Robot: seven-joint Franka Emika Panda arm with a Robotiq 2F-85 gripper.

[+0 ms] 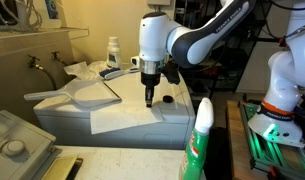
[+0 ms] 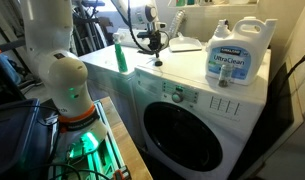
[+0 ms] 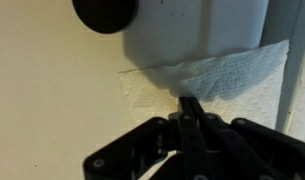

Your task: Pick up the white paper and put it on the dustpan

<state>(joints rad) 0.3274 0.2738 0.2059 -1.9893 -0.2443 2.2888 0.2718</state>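
My gripper's fingers are closed above the flat white paper. I should open them wide and pinch the sheet nearer the washing machine's front edge [image 3: 252, 77] before I lift it.
The white paper [image 1: 130, 118] lies on the washing machine's top, hanging over its front edge. In the wrist view it is a textured sheet [image 3: 232, 70]. The pale dustpan [image 1: 87, 93] rests just beyond it, with a dark strip along its scoop edge and its handle pointing away. My gripper [image 1: 149, 99] points straight down at the paper's far edge, beside the dustpan's scoop. In the wrist view its fingers [image 3: 189, 104] are pressed together on the paper's edge. It also shows in an exterior view [image 2: 157, 57].
A small black round thing [image 1: 168, 99] sits next to my gripper. A crumpled white wad [image 1: 77, 70] and a white bottle [image 1: 113, 52] stand behind the dustpan. A green spray bottle [image 1: 199, 140] is in front. A detergent jug stands on the washer [image 2: 192, 110].
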